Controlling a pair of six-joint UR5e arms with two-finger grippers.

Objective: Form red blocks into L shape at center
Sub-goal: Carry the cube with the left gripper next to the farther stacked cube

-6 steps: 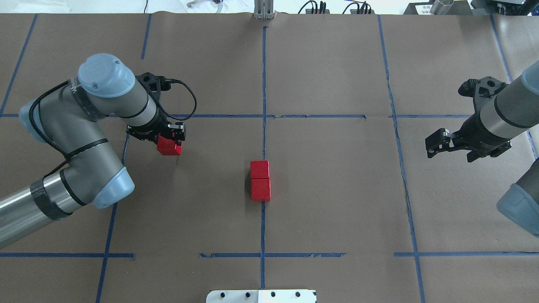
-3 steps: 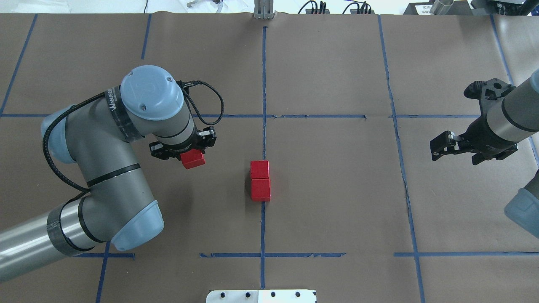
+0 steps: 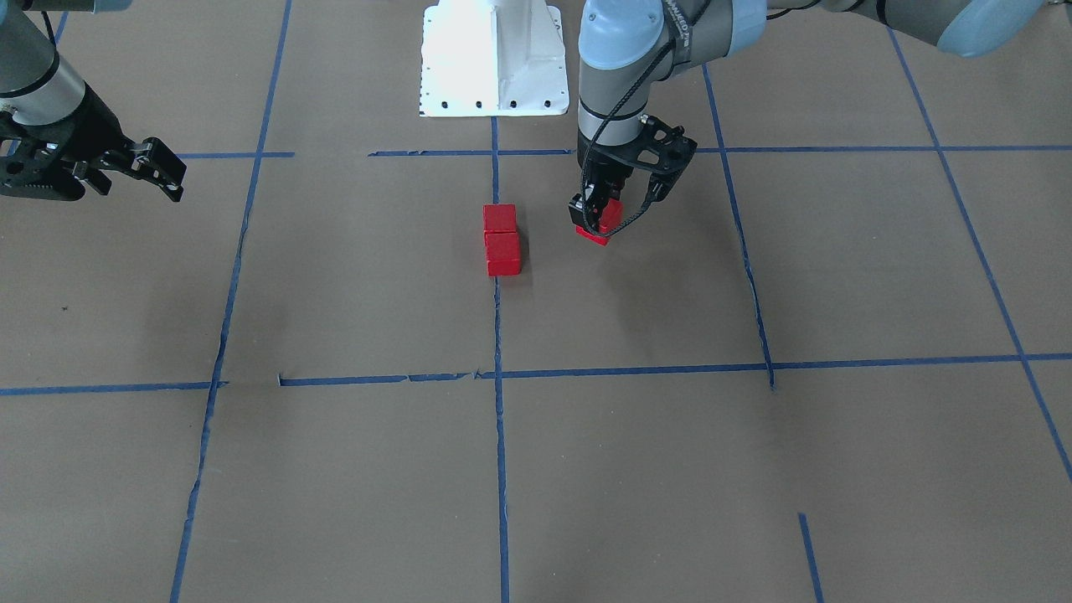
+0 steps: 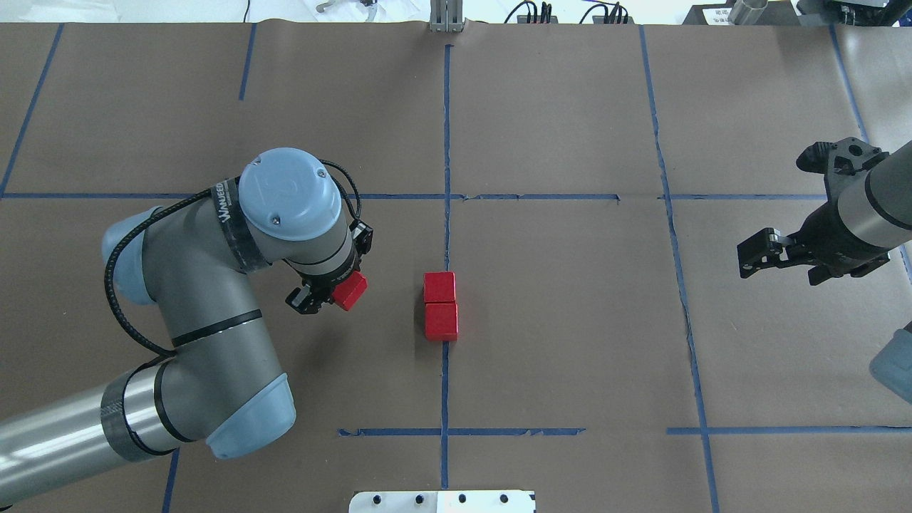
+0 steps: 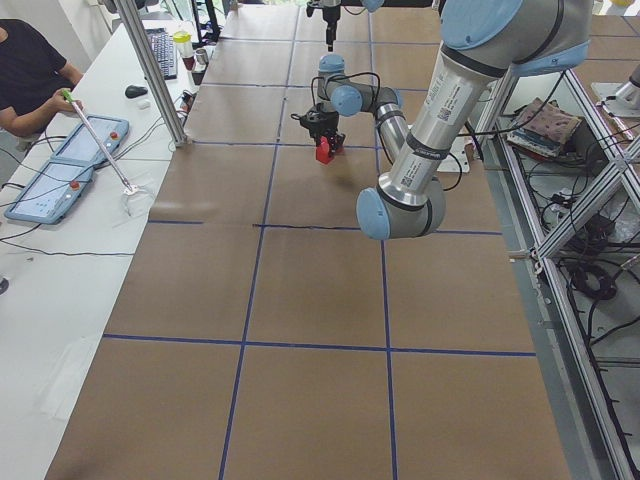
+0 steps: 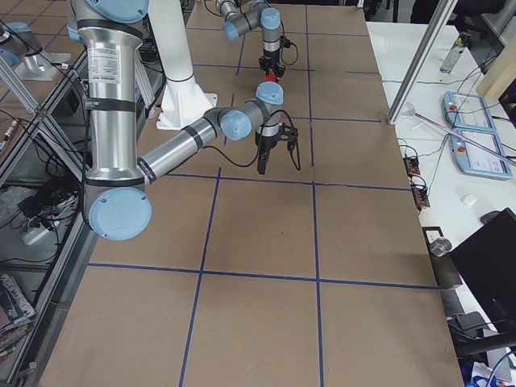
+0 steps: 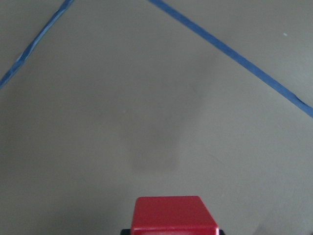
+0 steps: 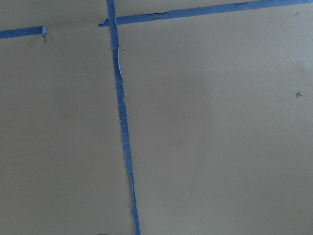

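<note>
The held red block, now tilted just above the paper, will be let go by my left gripper against the red block farther from the white base plate (image 3: pixel 538 255).
Two red blocks (image 4: pixel 439 287) (image 4: pixel 441 321) lie touching in a line on the vertical blue tape line (image 4: pixel 446 142) at the center; they also show in the front view (image 3: pixel 500 218) (image 3: pixel 503 253). My left gripper (image 4: pixel 335 292) is shut on the third red block (image 4: pixel 351 289), tilted and held well above the paper, left of the pair and apart from it. The held block also shows in the front view (image 3: pixel 596 233) and at the bottom of the left wrist view (image 7: pixel 174 215). My right gripper (image 4: pixel 780 267) is open and empty at the far right.
The white robot base plate (image 4: pixel 442 501) sits at the near table edge. Cables and a metal post (image 4: pixel 446 18) line the far edge. A person (image 5: pixel 30 80) sits at a side table with control tablets. Brown paper (image 4: pixel 570 299) lies between the pair and my right gripper.
My left arm has carried the red block to the right, closer to the pair, and turned its wrist. My right arm has drawn back slightly to the right.
</note>
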